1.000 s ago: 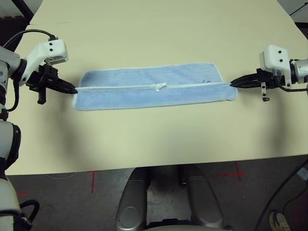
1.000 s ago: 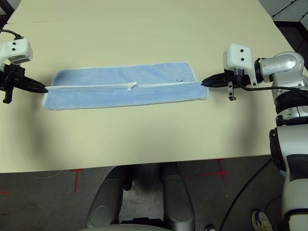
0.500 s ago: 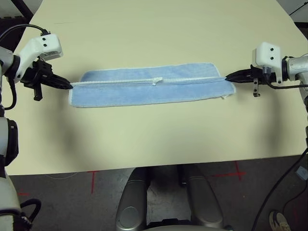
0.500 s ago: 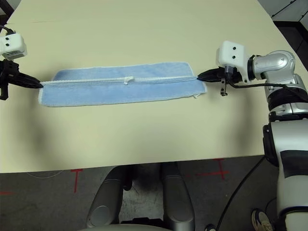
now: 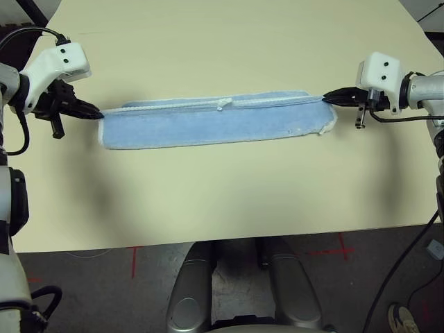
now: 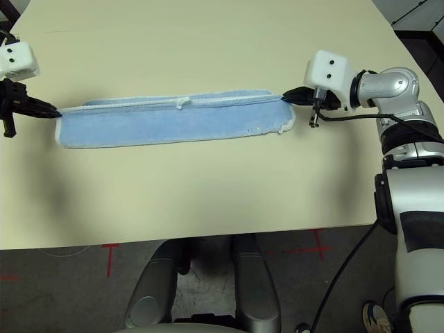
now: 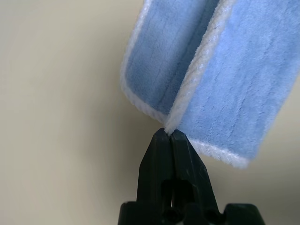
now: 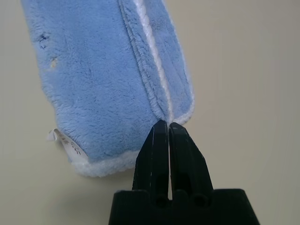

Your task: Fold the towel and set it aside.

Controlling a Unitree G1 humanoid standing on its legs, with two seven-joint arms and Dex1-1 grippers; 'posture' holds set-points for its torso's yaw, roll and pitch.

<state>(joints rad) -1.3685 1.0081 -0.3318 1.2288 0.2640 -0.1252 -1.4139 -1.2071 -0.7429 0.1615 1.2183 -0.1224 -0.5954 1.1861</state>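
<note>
My left gripper needs to let go of the towel's held edge on the far corner of the lower layer (image 5: 113, 103) (image 7: 131, 91).
The light blue towel (image 5: 215, 125) with white edging lies stretched across the middle of the cream table (image 5: 222, 194), folded lengthwise into a long strip. My left gripper (image 5: 96, 114) is shut on the white edge at the towel's left end. At the right end my right gripper (image 5: 327, 98) is shut on the edge too. The held upper layer (image 7: 234, 89) lies over the lower layer (image 7: 164, 51), its edge close to the far edge. A small white tag (image 8: 63, 140) sticks out at the right end corner.
Bare tabletop surrounds the towel on all sides. The table's near edge (image 5: 222, 239) runs above a dark floor with red tape marks (image 5: 132, 253). A black cable (image 5: 406, 118) hangs from my right wrist.
Both grippers have carried the towel's held edge away from me, across the strip toward its far edge. The white edge that ran along the middle now sits near the far side.
</note>
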